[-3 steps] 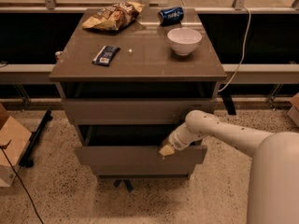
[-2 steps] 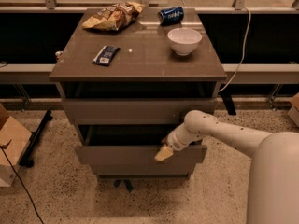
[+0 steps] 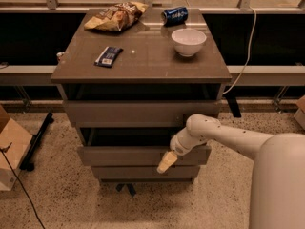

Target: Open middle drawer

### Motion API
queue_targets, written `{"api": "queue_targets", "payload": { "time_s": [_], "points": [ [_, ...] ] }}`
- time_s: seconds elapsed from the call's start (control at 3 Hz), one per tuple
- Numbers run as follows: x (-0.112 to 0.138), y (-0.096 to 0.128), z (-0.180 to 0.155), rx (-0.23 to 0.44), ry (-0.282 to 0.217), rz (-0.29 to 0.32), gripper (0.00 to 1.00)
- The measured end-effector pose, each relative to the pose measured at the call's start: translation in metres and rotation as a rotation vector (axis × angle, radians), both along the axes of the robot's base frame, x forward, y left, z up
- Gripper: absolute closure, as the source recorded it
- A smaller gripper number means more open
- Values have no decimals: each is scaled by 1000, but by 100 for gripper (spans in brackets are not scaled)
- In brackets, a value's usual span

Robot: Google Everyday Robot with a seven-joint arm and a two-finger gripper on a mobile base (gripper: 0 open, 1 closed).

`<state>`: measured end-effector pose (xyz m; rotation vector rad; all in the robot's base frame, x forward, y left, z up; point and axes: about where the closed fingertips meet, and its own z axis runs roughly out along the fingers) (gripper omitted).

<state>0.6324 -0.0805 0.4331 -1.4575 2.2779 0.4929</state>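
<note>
My gripper's fingers are already at the top edge (image 3: 167, 148) of the middle drawer's handleless front and the drawer is partly open, so my gripper should stay at that edge and keep pulling the drawer further out.
The middle drawer (image 3: 124, 155) is a flat grey-brown handleless front of medium width. It stands pulled out a little from the cabinet, with a dark gap above its top edge. The widest, tallest drawer front (image 3: 138, 113) is above it and the narrowest one (image 3: 143, 172) is below it. My gripper (image 3: 166, 162) has a yellowish tip. Its fingers are at the top edge of the middle drawer's front, right of centre, and the tip hangs down in front. My white arm (image 3: 224, 137) reaches in from the right.
On the cabinet top (image 3: 143, 66) lie a chip bag (image 3: 116, 16), a blue can (image 3: 175, 15), a white bowl (image 3: 188, 41) and a dark snack bar (image 3: 108, 56). A cardboard box (image 3: 10, 149) stands on the floor at left. A cable (image 3: 245, 56) hangs at right.
My gripper's tip has dropped down and slightly left across the middle drawer's front, with the fingers still at the drawer's top edge. The drawer has moved in slightly.
</note>
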Motion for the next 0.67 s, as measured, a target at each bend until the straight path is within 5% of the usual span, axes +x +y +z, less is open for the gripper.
{"api": "queue_targets", "payload": {
  "time_s": [0.33,0.67],
  "points": [
    [-9,-9,-14,-15,39,-22,0],
    [-18,-23,-21,-12,85,-59,27]
  ]
}}
